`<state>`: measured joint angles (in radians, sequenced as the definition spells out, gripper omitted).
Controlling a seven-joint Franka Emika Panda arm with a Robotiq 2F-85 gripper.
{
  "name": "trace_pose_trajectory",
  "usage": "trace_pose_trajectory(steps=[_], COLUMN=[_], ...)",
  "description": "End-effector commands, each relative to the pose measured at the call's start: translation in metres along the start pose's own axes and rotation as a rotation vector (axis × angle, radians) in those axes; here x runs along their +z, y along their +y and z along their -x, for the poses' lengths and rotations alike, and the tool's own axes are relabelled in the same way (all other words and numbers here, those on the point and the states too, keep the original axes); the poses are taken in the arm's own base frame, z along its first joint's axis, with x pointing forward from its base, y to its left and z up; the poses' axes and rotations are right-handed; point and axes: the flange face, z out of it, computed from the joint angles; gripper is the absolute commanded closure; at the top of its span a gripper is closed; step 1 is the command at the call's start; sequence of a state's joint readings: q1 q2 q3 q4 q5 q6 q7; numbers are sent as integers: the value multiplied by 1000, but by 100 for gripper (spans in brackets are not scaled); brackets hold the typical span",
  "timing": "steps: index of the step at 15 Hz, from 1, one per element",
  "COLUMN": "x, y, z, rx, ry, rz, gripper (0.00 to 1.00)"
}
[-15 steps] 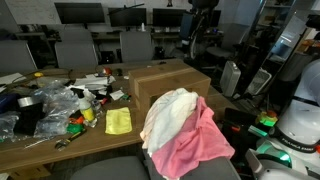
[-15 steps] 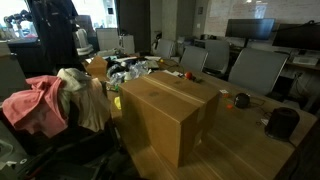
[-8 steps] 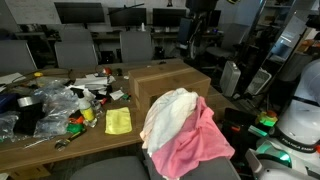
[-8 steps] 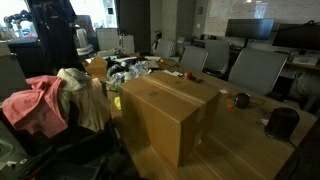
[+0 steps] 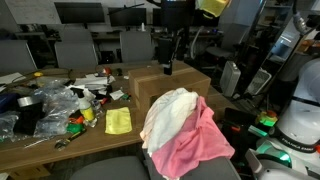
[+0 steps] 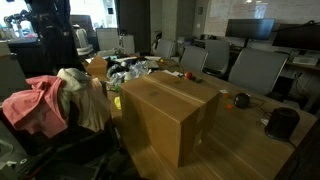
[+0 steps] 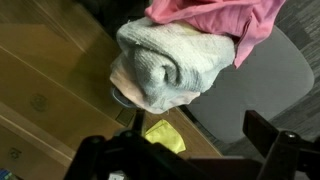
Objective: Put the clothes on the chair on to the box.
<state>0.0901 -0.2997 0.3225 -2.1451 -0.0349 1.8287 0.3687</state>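
The gripper will close on the top of the cream-white garment [image 5: 180, 96] [image 7: 172, 62], where it hangs over the back of the grey chair next to the pink garment.
A cream-white garment [image 5: 170, 112] and a pink garment [image 5: 203, 146] are draped over the back of a grey chair [image 5: 112, 168] in the foreground. They also show in the other exterior view, pink [image 6: 33, 105] and cream [image 6: 86, 97]. The cardboard box [image 5: 168, 84] stands on the wooden table behind the chair, its flaps closed [image 6: 165, 115]. My gripper [image 5: 166, 62] hangs above the box, open and empty. In the wrist view the gripper [image 7: 180, 140] is open, with the grey-white garment [image 7: 160, 62] and pink garment [image 7: 210, 14] ahead of it.
A yellow cloth [image 5: 118, 121] lies on the table by the box and shows in the wrist view [image 7: 165, 135]. Plastic bags and small clutter [image 5: 45, 105] cover one end of the table. Office chairs [image 5: 75, 50] stand behind. A black object [image 6: 283, 122] sits at the table's far end.
My arm has swung from the back of the scene toward the chair and lowered; the gripper now hangs over the box. The clothes and box have not moved.
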Motion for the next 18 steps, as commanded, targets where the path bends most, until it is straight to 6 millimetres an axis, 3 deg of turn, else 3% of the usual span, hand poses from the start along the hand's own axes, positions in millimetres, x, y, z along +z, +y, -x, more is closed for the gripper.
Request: trace_pose_trajectory(steps=[1, 10, 18], x=[6, 42, 67], y=[-15, -7, 13], z=[-17, -26, -28], rx=[-3, 61, 160], ry=[-74, -232, -331], rz=[-4, -65, -106], gripper=[0, 0, 0])
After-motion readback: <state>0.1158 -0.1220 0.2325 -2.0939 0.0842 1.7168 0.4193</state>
